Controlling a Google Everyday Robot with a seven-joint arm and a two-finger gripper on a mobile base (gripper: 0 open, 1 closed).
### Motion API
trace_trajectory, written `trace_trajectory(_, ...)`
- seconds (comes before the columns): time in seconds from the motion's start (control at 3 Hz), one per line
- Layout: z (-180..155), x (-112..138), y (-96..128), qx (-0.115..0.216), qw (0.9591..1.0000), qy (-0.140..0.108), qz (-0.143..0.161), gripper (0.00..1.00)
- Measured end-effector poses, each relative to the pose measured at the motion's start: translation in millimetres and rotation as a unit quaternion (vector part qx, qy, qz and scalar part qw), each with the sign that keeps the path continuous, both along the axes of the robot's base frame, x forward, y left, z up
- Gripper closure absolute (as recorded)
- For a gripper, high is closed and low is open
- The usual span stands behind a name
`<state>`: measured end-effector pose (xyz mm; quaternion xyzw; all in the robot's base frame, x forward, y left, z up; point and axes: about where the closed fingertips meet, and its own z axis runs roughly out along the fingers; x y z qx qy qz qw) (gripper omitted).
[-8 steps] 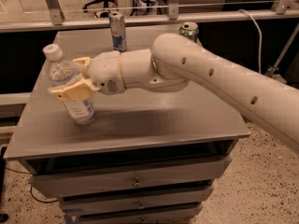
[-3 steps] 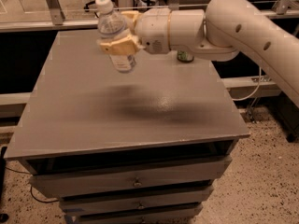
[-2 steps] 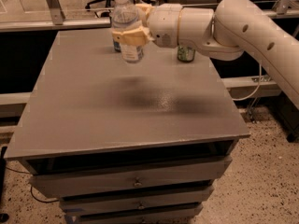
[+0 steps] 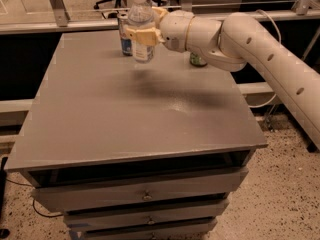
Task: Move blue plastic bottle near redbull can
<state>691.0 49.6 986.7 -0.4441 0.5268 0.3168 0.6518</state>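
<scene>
I should release the plastic bottle from my gripper once it is set on the cabinet top just in front of the redbull can (image 4: 141, 62).
The plastic bottle (image 4: 141, 21), clear with a white cap, is held upright near the far edge of the grey cabinet top (image 4: 135, 99). My gripper (image 4: 143, 34) is shut on the bottle's middle, its cream fingers (image 4: 145, 36) wrapped around it. The bottle's base hangs well clear of the surface. The redbull can (image 4: 124, 35) stands right behind and to the left of the bottle, partly hidden by it. My white arm (image 4: 250, 44) reaches in from the right.
A green-and-white can (image 4: 196, 60) stands at the far right, mostly hidden behind my arm. The cabinet has drawers (image 4: 145, 194) at the front. A glass partition with metal rails (image 4: 60, 14) runs behind the far edge.
My gripper has carried the bottle from the front left of the top to the far edge and raised it beside the redbull can.
</scene>
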Motion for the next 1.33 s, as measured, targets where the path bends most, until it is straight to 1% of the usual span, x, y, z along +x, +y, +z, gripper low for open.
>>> trace_trajectory(0.33, -14, 24, -3, -0.006, 0.9996, 0.022, -0.019, 1.00)
trace_trajectory(0.67, -25, 40, -10, -0.017, 0.9981, 0.046, -0.038, 1.00)
trace_trajectory(1.0, -33, 55, -14, -0.013, 0.9971, 0.061, -0.045, 1.00)
trace_trajectory(1.33, -37, 71, -10, -0.008, 0.9967, 0.070, -0.040, 1.00)
